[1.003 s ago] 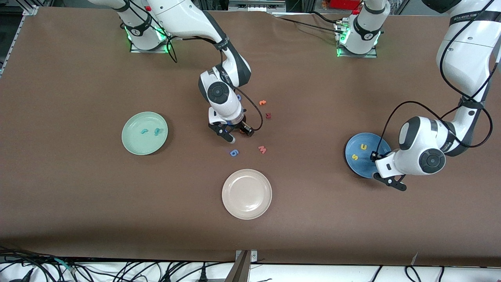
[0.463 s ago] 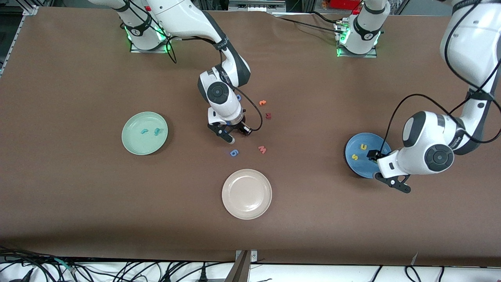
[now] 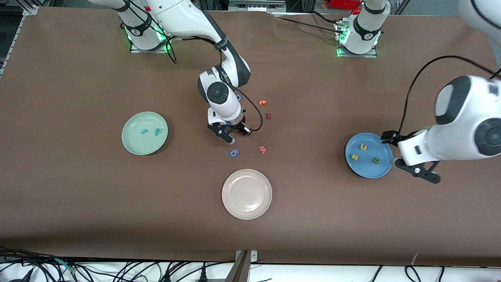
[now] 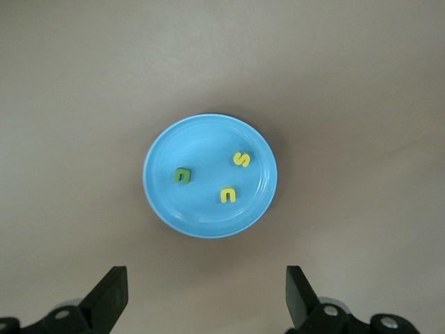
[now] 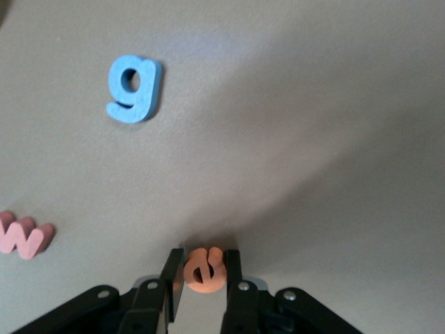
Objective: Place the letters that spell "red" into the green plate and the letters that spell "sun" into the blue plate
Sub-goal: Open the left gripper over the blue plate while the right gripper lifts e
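Note:
My right gripper is to release the orange "e" on the green plate, between the teal "r" and the green plate's near rim (image 3: 144,123), on the side toward my base.
In the right wrist view my right gripper (image 5: 204,259) is shut on the orange "e" (image 5: 206,273), low over the table. In the front view this gripper (image 3: 236,134) is at the table's middle and the "e" is hidden by it. The green plate (image 3: 133,143) holds the teal "r" (image 3: 144,131) and "d" (image 3: 157,131). The blue plate (image 3: 370,172) holds the yellow "s" (image 3: 354,157), yellow "u" (image 3: 363,147) and green "n" (image 3: 376,160). My left gripper (image 3: 401,154) hangs open and empty, raised over the plate's edge (image 4: 206,278).
A beige plate (image 3: 246,211) lies nearest the front camera. Loose letters lie around the right gripper: a blue "g" (image 3: 234,152), a pink "w" (image 3: 262,149), a dark red letter (image 3: 268,115) and a small orange one (image 3: 262,102).
The left gripper opened, left the green "n" in the blue plate, then rose and drew toward the left arm's end. The right gripper closed on the orange "e".

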